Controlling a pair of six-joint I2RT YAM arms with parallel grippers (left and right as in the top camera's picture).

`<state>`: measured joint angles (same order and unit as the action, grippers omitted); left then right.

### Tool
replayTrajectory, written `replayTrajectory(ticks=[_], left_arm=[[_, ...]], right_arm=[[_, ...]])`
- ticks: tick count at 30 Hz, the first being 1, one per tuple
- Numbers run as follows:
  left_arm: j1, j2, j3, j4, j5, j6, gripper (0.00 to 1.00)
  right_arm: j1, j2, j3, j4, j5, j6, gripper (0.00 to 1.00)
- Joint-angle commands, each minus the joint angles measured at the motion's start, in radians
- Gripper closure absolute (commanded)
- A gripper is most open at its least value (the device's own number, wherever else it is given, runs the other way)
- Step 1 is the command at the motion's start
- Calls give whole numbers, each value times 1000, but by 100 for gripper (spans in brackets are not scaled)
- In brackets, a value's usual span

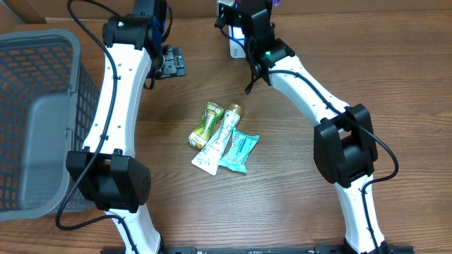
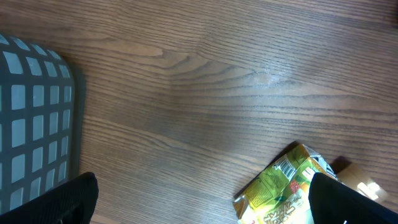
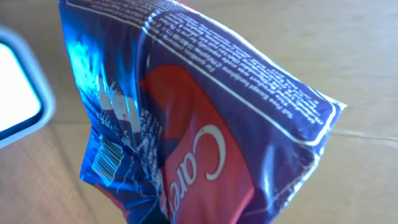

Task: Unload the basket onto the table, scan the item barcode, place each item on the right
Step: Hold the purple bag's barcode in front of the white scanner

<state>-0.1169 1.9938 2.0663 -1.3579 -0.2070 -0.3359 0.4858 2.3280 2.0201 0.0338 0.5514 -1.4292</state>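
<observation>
The robot's right gripper needs to release the blue and purple packet, now pinched beside the white scanner, on the bare wood [image 1: 359, 134] under the black elbow of its arm.
A blue and purple packet [image 3: 205, 118] with a red patch fills the right wrist view. It is pinched at its lower end, and my right gripper [image 1: 246, 20] is shut on it, with the fingers hidden behind the foil. The packet's barcode [image 3: 106, 158] shows at its lower left, on crumpled foil. Just left of it lies a white scanner [image 3: 15, 93] with a grey rim; overhead it is the white scanner [image 1: 235, 44] at the table's back. My left gripper [image 1: 169, 62] hangs open and empty above bare wood, its fingers [image 2: 62, 202] spread wide.
A green packet [image 1: 205, 124], a white and gold tube [image 1: 220, 141] and a teal packet [image 1: 237, 152] lie together mid-table. The green packet [image 2: 280, 186] is beside my left gripper's right finger. A grey mesh basket [image 1: 35, 106] stands at the left edge.
</observation>
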Motion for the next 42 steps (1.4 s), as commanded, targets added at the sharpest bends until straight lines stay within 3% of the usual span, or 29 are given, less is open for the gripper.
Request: replayTrajectory(ticks=[1,6,33,37,42], left_arm=[[-2,-19,16,1,-10,7,0],[-1,-19,16,1,-10,7,0],[-2,-19,16,1,-10,7,0],[-1,-19,16,1,-10,7,1],[-1,-19,16,1,-10,7,0]], right_arm=[[9,-8,0,61,-22,35,96],[11,-4,0,62,-87,99,96],[25,53,0,82,-50,93,96],[26,10,0,15,-49,100,96],[18,-124,0,-153,-56,335,96]])
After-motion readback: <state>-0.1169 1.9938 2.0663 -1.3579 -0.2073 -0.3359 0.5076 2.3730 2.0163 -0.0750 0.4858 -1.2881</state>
